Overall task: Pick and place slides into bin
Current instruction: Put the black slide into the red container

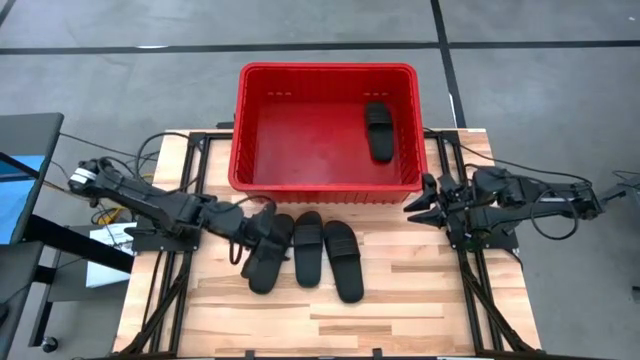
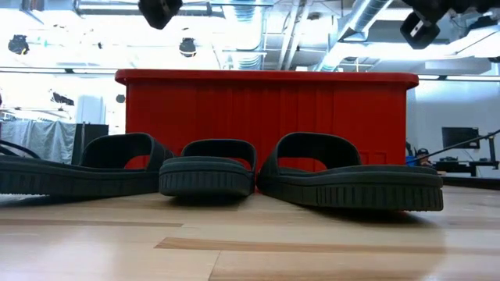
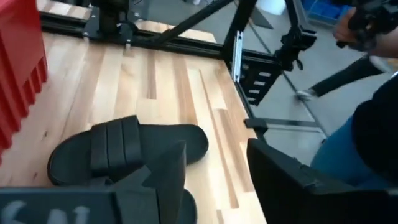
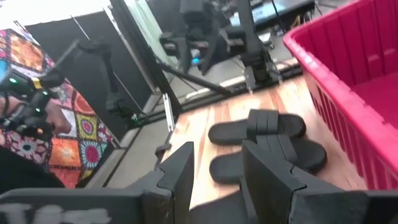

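The robot's left gripper will next move to the strap (image 1: 306, 239) of the middle black slide in front of the red bin and close there.
The red bin (image 1: 327, 188) stands at the table's far middle, with one black slide (image 1: 378, 130) lying flat on its floor at the right. Three more black slides (image 1: 265, 250), (image 1: 307, 247), (image 1: 342, 260) lie side by side on their soles in front of the bin; they also show in the low view (image 2: 211, 176). My left gripper (image 1: 262, 222) is open and hangs above the leftmost slide, well clear of it (image 2: 160, 9). My right gripper (image 1: 425, 205) is open and empty in the air by the bin's near right corner (image 2: 422, 27).
Black frame rails (image 1: 470, 290) run along both sides of the wooden table. Bare wood lies in front of the slides (image 1: 320, 325). A person (image 3: 373, 124) stands beyond the table's edge, and a hand (image 4: 31, 115) shows in the right wrist view.
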You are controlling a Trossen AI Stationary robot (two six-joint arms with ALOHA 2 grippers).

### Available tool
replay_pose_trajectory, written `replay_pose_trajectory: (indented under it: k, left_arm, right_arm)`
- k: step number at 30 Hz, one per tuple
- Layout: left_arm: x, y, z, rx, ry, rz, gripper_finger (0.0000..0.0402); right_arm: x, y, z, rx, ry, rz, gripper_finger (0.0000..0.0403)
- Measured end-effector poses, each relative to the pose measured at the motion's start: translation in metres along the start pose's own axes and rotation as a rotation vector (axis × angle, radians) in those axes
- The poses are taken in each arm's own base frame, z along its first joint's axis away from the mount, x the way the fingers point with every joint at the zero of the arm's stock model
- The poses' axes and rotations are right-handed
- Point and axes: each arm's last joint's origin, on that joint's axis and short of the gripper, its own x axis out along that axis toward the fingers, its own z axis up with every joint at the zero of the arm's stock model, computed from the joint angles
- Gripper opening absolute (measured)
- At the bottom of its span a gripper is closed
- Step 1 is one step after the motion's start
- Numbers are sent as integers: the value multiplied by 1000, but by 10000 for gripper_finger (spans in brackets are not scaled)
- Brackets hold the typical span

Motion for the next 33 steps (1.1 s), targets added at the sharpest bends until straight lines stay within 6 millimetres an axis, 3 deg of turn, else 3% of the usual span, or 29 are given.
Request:
replay_pose_trajectory:
  k: [11, 18, 22, 27, 33]
  left_arm:
    - [23, -20, -22, 104, -8, 296, 174]
    - [63, -24, -34, 234, 72, 473, 174]
    - [86, -23, -47, 300, 207, 515, 174]
    - [105, -20, -63, 333, 351, 560, 174]
    - [124, -17, -75, 353, 404, 583, 174]
  right_arm:
    - [-5, -2, -8, 16, 72, -27, 127]
    - [-8, -3, -13, 25, 109, -38, 127]
    - [-10, -2, -12, 28, 102, -36, 127]
    - [-13, -2, -13, 48, 98, -35, 127]
    - [-16, -1, -13, 48, 95, -34, 127]
